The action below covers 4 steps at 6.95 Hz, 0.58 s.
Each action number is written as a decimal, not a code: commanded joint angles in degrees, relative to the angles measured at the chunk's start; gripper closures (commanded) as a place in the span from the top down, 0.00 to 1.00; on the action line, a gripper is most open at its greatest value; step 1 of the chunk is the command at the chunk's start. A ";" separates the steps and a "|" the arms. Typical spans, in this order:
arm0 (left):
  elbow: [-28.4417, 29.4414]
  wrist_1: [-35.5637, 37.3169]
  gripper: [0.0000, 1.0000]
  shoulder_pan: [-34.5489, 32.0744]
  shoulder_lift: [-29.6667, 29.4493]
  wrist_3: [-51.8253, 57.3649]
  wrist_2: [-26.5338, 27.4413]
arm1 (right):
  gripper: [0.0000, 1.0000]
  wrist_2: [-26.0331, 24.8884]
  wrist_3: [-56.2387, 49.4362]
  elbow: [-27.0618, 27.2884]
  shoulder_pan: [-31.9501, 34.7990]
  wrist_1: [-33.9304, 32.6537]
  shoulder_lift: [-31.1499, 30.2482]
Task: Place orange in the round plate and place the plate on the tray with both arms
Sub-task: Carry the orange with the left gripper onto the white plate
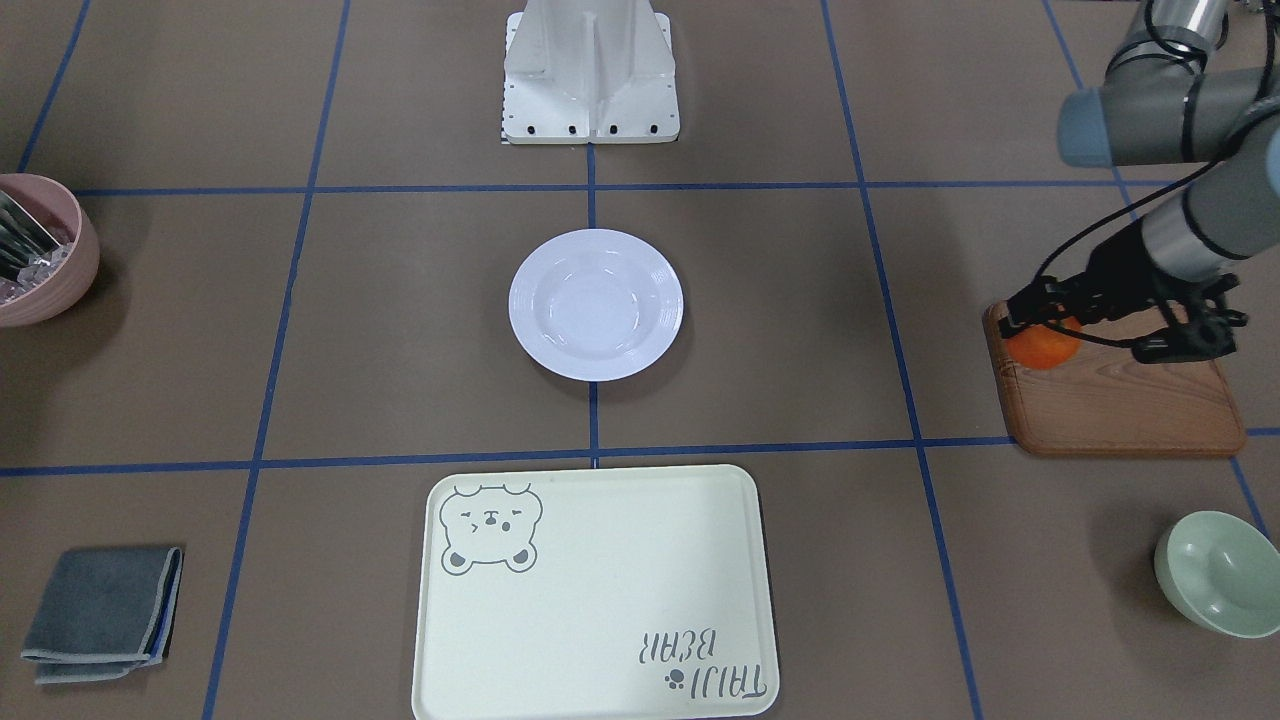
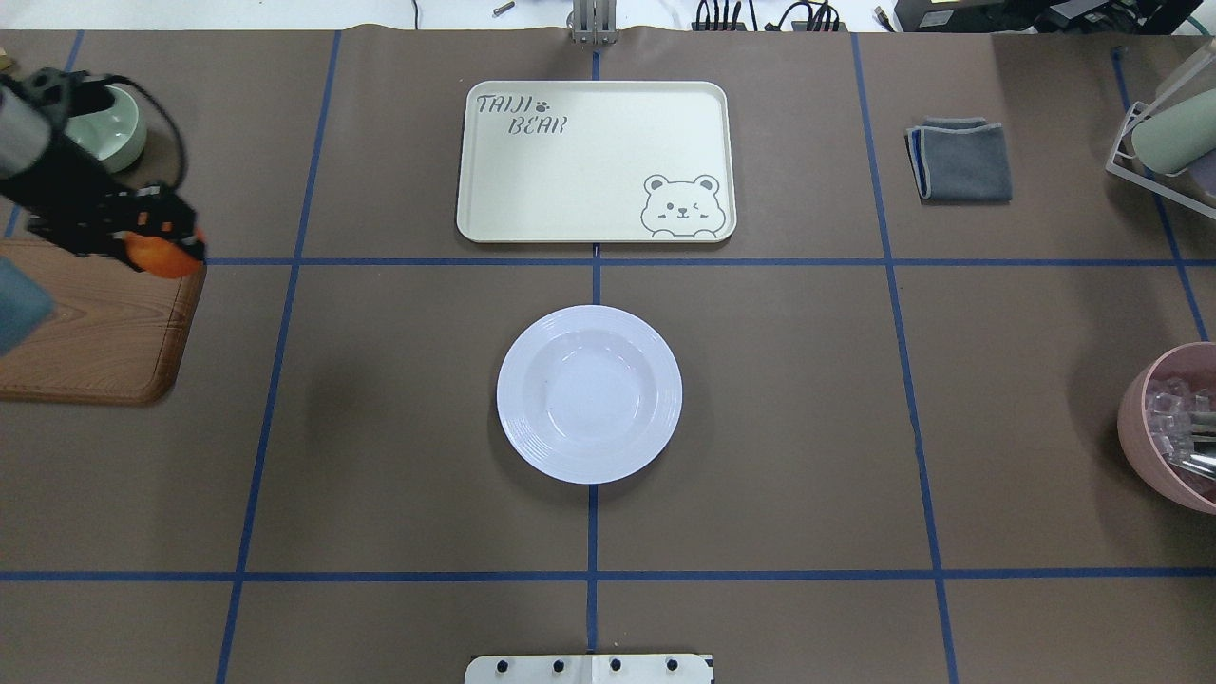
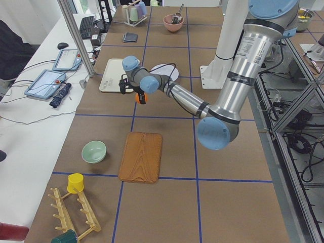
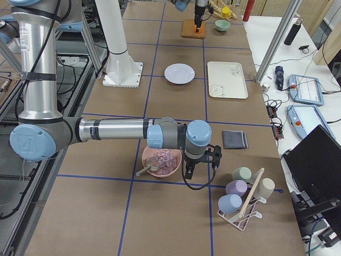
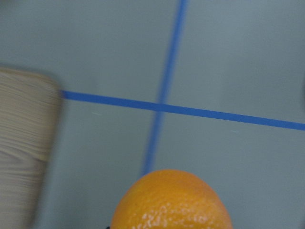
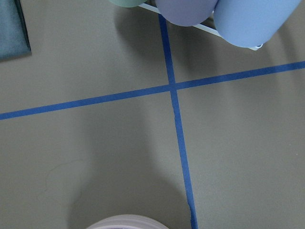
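My left gripper should open and let the orange go, now held over the bare table between the wooden board and the plate, only once it is above the plate, leaving it in the middle of the white round plate point(image 1: 600, 301).
My left gripper point(image 2: 152, 249) is shut on the orange point(image 2: 163, 257), a small bright mandarin, held in the air over the bare table between the wooden board point(image 2: 95, 332) and the plate. The orange point(image 5: 171, 200) fills the bottom of the left wrist view. The white round plate point(image 2: 589, 392) sits empty at the table's middle, well to the right of that gripper. The cream tray point(image 2: 594, 161) with the bear drawing lies beyond the plate, with nothing on it. My right gripper point(image 4: 201, 169) shows only in the exterior right view, beside the pink bowl; it is wide open.
A pale green bowl point(image 2: 109, 123) stands behind the left arm. A pink bowl point(image 2: 1173, 427) holding clear pieces sits at the right edge. A folded grey cloth point(image 2: 959, 157) lies right of the tray, and a cup rack point(image 2: 1168, 133) stands at the far right corner.
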 commanded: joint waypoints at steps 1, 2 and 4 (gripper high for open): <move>2.59 1.31 0.00 13.16 -14.06 -20.67 8.44 | 1.00 -0.21 -0.22 0.01 -0.08 0.03 0.43; 4.94 1.23 0.00 18.02 -16.71 -23.09 14.06 | 1.00 -0.21 -0.31 0.09 -0.08 0.02 0.61; 9.70 -0.87 0.00 24.19 -18.49 -24.87 18.58 | 1.00 0.05 -0.05 0.10 -0.17 0.11 0.79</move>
